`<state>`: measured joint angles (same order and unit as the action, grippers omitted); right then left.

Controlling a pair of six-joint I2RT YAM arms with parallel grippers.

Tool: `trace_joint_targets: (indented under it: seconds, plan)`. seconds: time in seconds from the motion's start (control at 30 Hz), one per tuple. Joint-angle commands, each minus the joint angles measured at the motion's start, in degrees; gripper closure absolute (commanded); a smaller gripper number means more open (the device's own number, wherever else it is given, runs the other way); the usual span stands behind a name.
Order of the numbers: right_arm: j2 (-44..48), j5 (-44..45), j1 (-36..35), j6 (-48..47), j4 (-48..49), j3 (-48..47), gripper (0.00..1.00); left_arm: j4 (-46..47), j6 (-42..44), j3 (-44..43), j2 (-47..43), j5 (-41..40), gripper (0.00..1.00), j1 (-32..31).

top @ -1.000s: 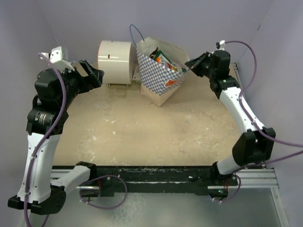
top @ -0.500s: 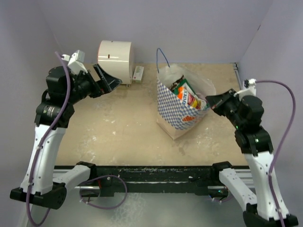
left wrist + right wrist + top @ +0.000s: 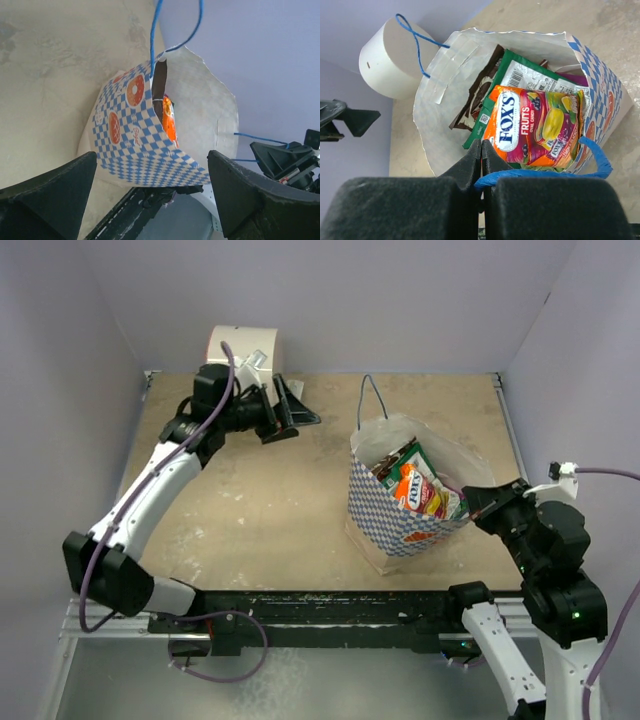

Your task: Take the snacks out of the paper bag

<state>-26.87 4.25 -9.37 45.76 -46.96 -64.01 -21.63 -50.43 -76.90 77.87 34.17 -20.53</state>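
I move my left gripper to the far cord handle's top (image 3: 367, 378) on the paper bag next and close it there.
The blue-and-white checkered paper bag (image 3: 400, 520) stands open at the right middle of the table. The snacks are inside it: an orange Fox's packet (image 3: 535, 125) on top, with a green packet (image 3: 520, 77), a brown packet (image 3: 480, 95) and a purple packet (image 3: 577, 80) behind it. My right gripper (image 3: 481, 147) is shut on the bag's near blue cord handle (image 3: 545, 172) at the bag's right rim (image 3: 478, 502). My left gripper (image 3: 292, 412) is open and empty, apart from the bag, near the back middle. In its wrist view the bag (image 3: 145, 145) shows between the fingers (image 3: 50, 200).
A big cream cylinder (image 3: 242, 345) stands at the back left behind my left wrist and also shows in the right wrist view (image 3: 390, 60). The bag's far cord handle (image 3: 368, 400) sticks up. Walls close off the left, back and right. A black rail (image 3: 300, 605) runs along the near edge.
My right gripper has pulled the bag by its handle from the back towards the near right. My left arm has swung from the left edge towards the back middle.
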Motion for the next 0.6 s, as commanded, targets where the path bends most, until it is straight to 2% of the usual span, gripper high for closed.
trace_joint_targets:
  seconds: [0.0,0.07,0.17,0.37,0.47,0.57]
  plan:
    - [-0.5,3.4,0.0,-0.7,0.7,-3.1,0.99,5.9,5.6,-9.2,9.1,3.3,0.09,-3.6]
    - [-1.1,4.0,0.0,-0.6,0.8,-3.2,0.98,-0.1,11.3,-16.4,14.7,2.0,0.09,-5.6]
    - [-2.1,4.8,0.0,-0.5,0.6,-3.6,0.97,-2.3,14.3,-22.6,21.0,0.8,0.14,-6.3]
    - [-3.8,5.4,0.0,-0.8,-1.5,-5.9,0.95,-0.4,15.5,-32.8,32.7,1.6,0.34,-7.8]
    - [-3.8,6.7,0.0,-1.2,-3.0,-6.9,0.94,0.1,14.6,-38.0,38.0,1.4,0.39,-9.4]
    - [-3.5,7.9,0.0,-1.6,-3.6,-7.1,0.93,3.9,13.0,-38.9,40.8,-0.2,0.40,-11.1]
